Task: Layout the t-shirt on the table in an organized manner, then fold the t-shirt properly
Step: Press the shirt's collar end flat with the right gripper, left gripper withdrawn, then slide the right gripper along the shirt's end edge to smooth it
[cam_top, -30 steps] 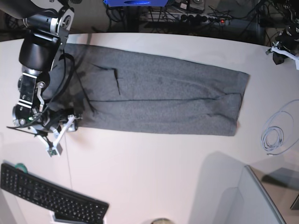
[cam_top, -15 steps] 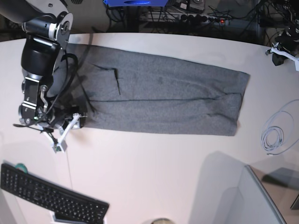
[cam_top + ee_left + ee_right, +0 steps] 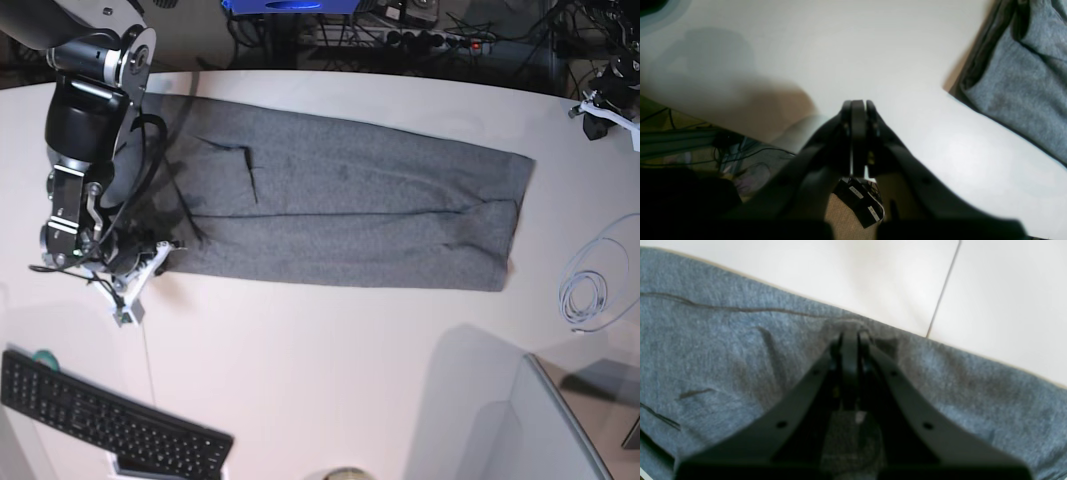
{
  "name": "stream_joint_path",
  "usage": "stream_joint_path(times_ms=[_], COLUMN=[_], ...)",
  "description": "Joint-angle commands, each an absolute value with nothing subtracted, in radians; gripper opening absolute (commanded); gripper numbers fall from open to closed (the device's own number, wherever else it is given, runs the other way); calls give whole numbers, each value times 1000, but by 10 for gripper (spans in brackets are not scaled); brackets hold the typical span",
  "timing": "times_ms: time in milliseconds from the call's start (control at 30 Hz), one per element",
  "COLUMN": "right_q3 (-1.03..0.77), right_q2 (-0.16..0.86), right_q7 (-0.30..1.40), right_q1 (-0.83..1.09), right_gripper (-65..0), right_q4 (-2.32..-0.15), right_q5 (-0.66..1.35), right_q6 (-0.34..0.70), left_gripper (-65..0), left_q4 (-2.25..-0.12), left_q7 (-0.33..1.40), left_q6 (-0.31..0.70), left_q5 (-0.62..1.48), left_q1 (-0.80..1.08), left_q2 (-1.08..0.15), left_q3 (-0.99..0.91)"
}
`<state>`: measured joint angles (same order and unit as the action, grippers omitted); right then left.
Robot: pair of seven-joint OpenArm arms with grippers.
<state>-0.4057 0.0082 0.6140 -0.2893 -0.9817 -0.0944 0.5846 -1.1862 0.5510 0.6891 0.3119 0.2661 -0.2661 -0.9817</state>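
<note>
The robot's right gripper, now closed at the grey t-shirt's hem next to the table's dark seam line, should next move back across the t-shirt (image 3: 168, 107) toward its base, drawing the gripped cloth along, and open there to let it go.
The grey t-shirt (image 3: 350, 210) lies on the white table (image 3: 330, 360) as a long flat strip, folded lengthwise. My right gripper (image 3: 165, 253) is at its near edge, in from the left corner. In the right wrist view the gripper (image 3: 850, 331) is shut on the t-shirt (image 3: 723, 356), with the hem bunched between its fingertips, next to the table's dark seam line (image 3: 943, 290). My left gripper (image 3: 857, 106) is shut on nothing, above the table's edge (image 3: 873, 50). The t-shirt's end (image 3: 1023, 86) lies off to its right. In the base view the left arm (image 3: 608, 105) sits at the far right edge.
A black keyboard (image 3: 100, 415) lies at the near left. At the right edge is a coiled white cable (image 3: 585, 290). A grey panel (image 3: 520, 420) fills the near right corner. Cables and gear lie beyond the far edge.
My right gripper went from open to shut on the t-shirt's near edge, left of the middle, after edging toward the cloth. The left arm and the shirt's layout are unchanged.
</note>
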Motion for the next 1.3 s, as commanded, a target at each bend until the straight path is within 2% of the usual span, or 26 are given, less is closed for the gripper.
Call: stream_joint_path(times_ms=[0,100,433,667,1067,1267], right_q3=[-404,-406,-406,-406,-404,-404], right_q2=[13,10,-74,-119,-119,-119], right_q7=[611,654,823,885,984,995], right_q1=[-312,-306,-151,-31,166,243], right_gripper=[-644,-642,-642,-642,-642,-642], right_q4=[-1003,-1029,-1414,-1578,-1715,-1739], right_q5=[-85,-85,-85,-85,134,180], right_q6=[587,588,696,698,698,698], left_gripper=[-650,-650,-650,-650,-650,-650], left_q4=[-1199,-1199,-1199,-1199,-1199,-1198], left_q7=[535,535,535,535,535,535], left_q6=[696,696,694,694,694,694], left_q5=[325,323,323,323,323,325], left_q1=[266,266,265,265,263,263], left_q2=[-286,-286,-286,-286,-300,-305], left_q3=[-986,-986,-986,-986,-938,-908])
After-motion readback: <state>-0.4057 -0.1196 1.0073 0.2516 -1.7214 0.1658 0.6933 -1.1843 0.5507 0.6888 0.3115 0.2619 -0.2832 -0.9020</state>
